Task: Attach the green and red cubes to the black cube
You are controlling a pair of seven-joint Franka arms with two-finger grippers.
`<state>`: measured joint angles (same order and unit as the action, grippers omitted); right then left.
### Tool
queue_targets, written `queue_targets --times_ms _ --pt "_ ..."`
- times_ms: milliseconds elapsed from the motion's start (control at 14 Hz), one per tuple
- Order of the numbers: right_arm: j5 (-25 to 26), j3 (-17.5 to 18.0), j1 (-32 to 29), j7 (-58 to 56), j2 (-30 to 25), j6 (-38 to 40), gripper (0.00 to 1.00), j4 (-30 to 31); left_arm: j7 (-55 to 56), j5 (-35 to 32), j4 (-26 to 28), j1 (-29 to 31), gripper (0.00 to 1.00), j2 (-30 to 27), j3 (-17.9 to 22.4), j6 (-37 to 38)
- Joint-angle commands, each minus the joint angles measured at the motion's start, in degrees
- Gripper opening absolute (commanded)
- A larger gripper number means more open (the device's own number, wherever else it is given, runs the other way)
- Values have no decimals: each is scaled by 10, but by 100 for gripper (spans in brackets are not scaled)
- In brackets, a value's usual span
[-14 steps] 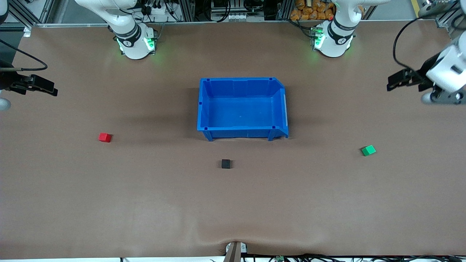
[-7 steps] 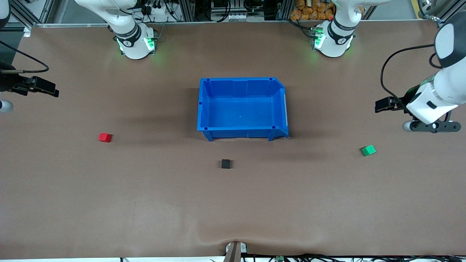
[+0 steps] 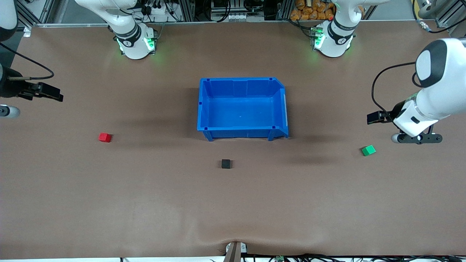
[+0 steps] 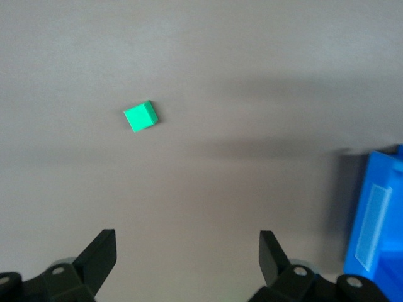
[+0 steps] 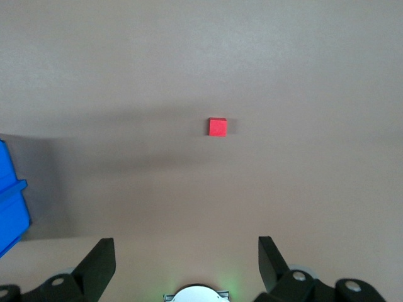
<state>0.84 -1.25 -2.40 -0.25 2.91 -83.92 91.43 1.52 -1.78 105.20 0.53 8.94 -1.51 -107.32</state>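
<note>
Next, my left gripper closes on the green cube's opposite sides [image 3: 369,150] [image 4: 141,116]. The green cube's end toward the black cube should stay free for attaching.
The red cube [image 3: 105,137] lies on the table toward the right arm's end and also shows in the right wrist view [image 5: 218,127]. The black cube [image 3: 225,163] sits nearer the front camera than the blue bin. The green cube [image 3: 368,150] lies toward the left arm's end and also shows in the left wrist view [image 4: 140,117]. My left gripper [image 3: 417,138] hangs over the table beside the green cube, open and empty [image 4: 187,251]. My right gripper [image 3: 8,111] is over the table's edge at the right arm's end, open and empty [image 5: 187,251], apart from the red cube.
An empty blue bin [image 3: 204,109] stands mid-table, between the two arm bases and the black cube. Its corner shows in the left wrist view [image 4: 378,226] and the right wrist view [image 5: 9,214]. The brown table surface [image 3: 233,211] is otherwise bare.
My left arm has swung down and inward, bringing its gripper closer to the green cube. My right gripper has shifted slightly inward and toward the red cube. The cubes have not moved.
</note>
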Motion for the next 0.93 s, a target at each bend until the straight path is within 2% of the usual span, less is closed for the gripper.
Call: queue_targets --times_ms 0,143,500,857 --pt "-8 0 -2 0 1 -12 100 13 5 1 11 13 100 24 -2 -38" --pt "-8 0 -2 0 6 -12 100 13 4 0 19 31 100 40 -3 -67" --pt "-8 0 -3 0 19 -23 100 13 12 5 26 33 100 86 -3 -111" --pt "-8 0 -3 0 22 -53 100 30 86 1 26 34 100 140 0 -173"
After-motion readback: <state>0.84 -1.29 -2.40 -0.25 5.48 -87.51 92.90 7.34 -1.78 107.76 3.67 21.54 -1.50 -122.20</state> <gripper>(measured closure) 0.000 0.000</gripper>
